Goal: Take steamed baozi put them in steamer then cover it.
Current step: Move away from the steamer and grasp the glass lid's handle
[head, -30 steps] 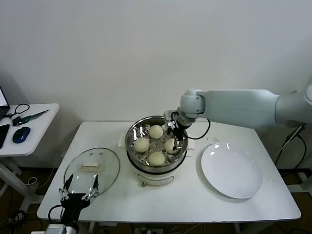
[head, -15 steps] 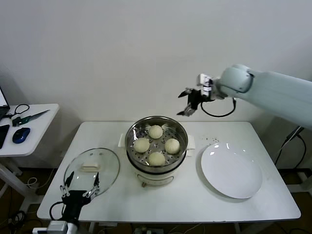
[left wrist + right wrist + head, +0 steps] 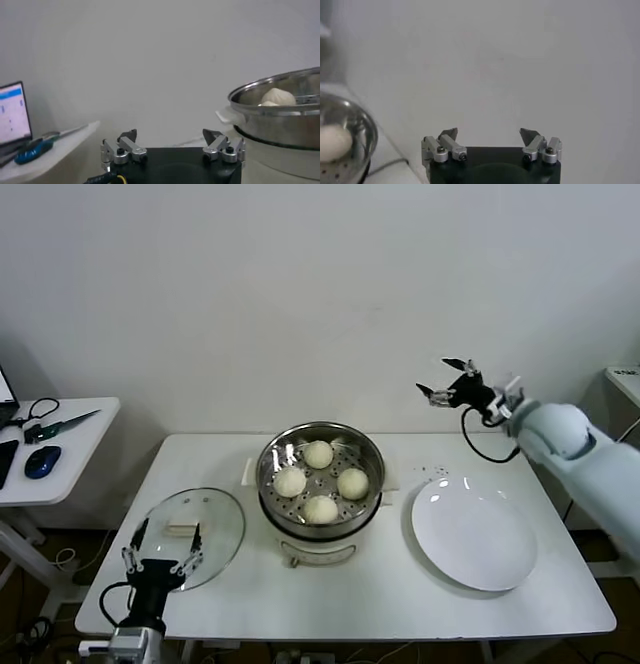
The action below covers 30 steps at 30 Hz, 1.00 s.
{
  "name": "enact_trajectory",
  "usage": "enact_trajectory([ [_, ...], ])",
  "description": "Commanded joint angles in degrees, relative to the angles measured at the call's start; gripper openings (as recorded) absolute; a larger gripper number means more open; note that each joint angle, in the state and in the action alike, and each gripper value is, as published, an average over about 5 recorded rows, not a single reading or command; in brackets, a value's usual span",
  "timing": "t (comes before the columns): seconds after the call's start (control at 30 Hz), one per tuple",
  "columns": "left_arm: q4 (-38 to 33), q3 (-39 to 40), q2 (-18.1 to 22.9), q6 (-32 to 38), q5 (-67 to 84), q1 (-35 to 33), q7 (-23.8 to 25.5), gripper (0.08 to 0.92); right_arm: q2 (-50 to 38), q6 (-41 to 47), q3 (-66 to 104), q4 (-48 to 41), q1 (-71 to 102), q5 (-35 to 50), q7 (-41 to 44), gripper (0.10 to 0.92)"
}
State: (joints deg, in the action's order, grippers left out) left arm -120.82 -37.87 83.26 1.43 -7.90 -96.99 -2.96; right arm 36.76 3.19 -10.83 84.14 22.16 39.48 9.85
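I should close my left gripper on the white handle's top bar (image 3: 179,527) to lift the glass cover, as the baozi are already in the steamer.
Four cream-white baozi (image 3: 320,481) sit on the perforated tray inside the steel steamer (image 3: 320,522) at the table's middle. The steamer's rim also shows in the left wrist view (image 3: 280,107) with one baozi (image 3: 276,96) above it, and in the right wrist view (image 3: 350,150). The glass cover (image 3: 190,527) with its white handle (image 3: 184,527) lies flat on the table, left of the steamer. My right gripper (image 3: 443,381) is open and empty, raised high to the right of the steamer, near the wall. My left gripper (image 3: 160,546) is open and empty at the cover's near edge.
An empty white plate (image 3: 476,532) lies right of the steamer. A side table (image 3: 60,446) at the far left holds a blue mouse (image 3: 43,460) and scissors (image 3: 55,424). The wall stands right behind the table.
My right gripper let go of a baozi in the steamer, then rose and swung away to the right, open and empty. My left gripper crept slightly towards the cover.
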Motion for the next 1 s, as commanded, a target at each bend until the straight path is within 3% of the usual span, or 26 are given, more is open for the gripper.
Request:
enact_trajectory([
  [0.03,1.3,-0.1,-0.1,2.4,-4.1,1.3,-0.5,0.823,15.4,-20.0,57.5,3.6,65.2,-3.0,-2.6,0.823],
  [0.1,1.6,0.1,-0.1,2.6,-7.5,1.5,-2.1,0.823,18.3,-22.2,57.4,4.2,66.5,-3.2,-2.4,0.823],
  [0.27,2.1,-0.2,-1.5,3.3,-30.5,1.5,-14.6,0.823,22.9,-26.4,56.5,5.6,70.1,-2.2,-2.2,0.823],
  [0.37,2.3,-1.7,-3.8,4.8,-45.6,0.8,-17.4,0.823,23.7,-28.3,55.2,5.9,71.6,-1.6,-1.9,0.823],
  [0.57,7.0,-1.1,-8.8,3.5,-64.4,-0.5,-16.2,0.823,25.0,-28.9,54.3,8.5,73.2,-0.5,-1.3,0.823],
  [1.0,23.8,0.9,-11.6,0.3,-68.8,8.1,-13.0,0.823,29.6,-28.5,53.2,14.8,75.7,-2.6,-1.7,0.823],
])
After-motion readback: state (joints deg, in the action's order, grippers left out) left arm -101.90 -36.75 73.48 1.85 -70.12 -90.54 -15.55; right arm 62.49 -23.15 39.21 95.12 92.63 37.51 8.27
